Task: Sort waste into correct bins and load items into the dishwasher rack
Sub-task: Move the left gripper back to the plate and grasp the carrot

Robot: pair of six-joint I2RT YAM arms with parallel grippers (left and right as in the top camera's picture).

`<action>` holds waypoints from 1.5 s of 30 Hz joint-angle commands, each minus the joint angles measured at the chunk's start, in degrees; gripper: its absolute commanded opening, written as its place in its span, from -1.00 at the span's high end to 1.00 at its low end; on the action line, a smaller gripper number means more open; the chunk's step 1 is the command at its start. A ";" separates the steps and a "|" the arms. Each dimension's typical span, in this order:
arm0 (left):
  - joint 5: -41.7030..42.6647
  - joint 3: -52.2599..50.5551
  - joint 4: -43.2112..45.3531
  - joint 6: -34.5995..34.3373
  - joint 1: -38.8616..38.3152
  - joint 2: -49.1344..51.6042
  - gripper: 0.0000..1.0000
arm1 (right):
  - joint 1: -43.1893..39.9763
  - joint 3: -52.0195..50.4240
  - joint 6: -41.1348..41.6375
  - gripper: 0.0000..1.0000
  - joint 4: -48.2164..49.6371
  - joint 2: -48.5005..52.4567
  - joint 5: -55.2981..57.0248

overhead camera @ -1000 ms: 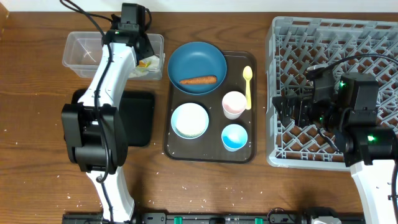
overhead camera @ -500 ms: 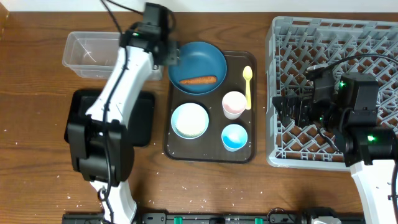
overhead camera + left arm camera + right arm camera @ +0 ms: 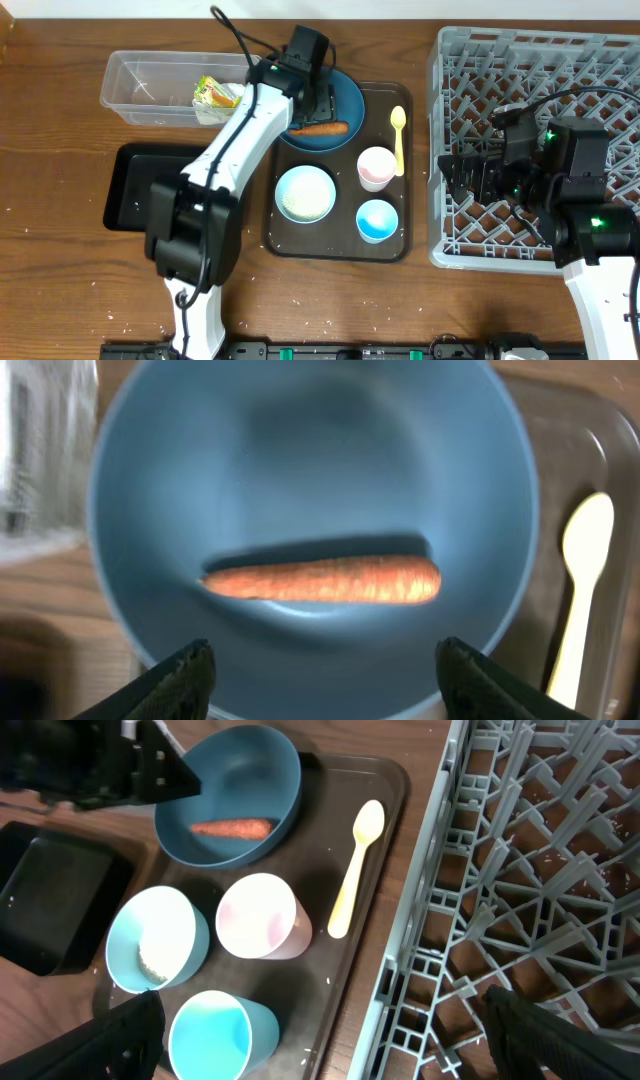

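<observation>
The robot's left gripper needs to close on the thick end (image 3: 337,128) (image 3: 392,580) of the orange carrot stick, which is the end closer to the pale yellow spoon.
My left gripper (image 3: 318,100) is open and empty above the round dark-blue plate (image 3: 340,95), its jaws spread wide in the left wrist view (image 3: 325,665). The orange carrot stick (image 3: 325,580) lies across the plate (image 3: 300,460), a little ahead of the fingertips. The crumpled tissue with its yellow-green wrapper (image 3: 215,95) lies in the clear tub (image 3: 140,85). My right gripper (image 3: 458,178) is open and empty over the left edge of the grey rack (image 3: 540,60). The white bowl (image 3: 305,193) holds rice.
The brown serving tray (image 3: 335,245) also carries the pale yellow spoon (image 3: 398,135), the pink-inside cup (image 3: 376,167) and the blue-inside cup (image 3: 377,220). The black tray (image 3: 135,195) sits left of it, partly under my left arm. Rice grains are scattered on the table's front.
My left gripper has moved right from the clear tub to above the blue plate, leaving the tissue and wrapper in the tub. The right arm has not moved.
</observation>
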 commanded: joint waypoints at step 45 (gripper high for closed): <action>-0.04 -0.90 10.67 -20.35 -2.69 14.08 0.34 | 0.50 0.98 0.13 -0.99 -1.14 0.02 0.00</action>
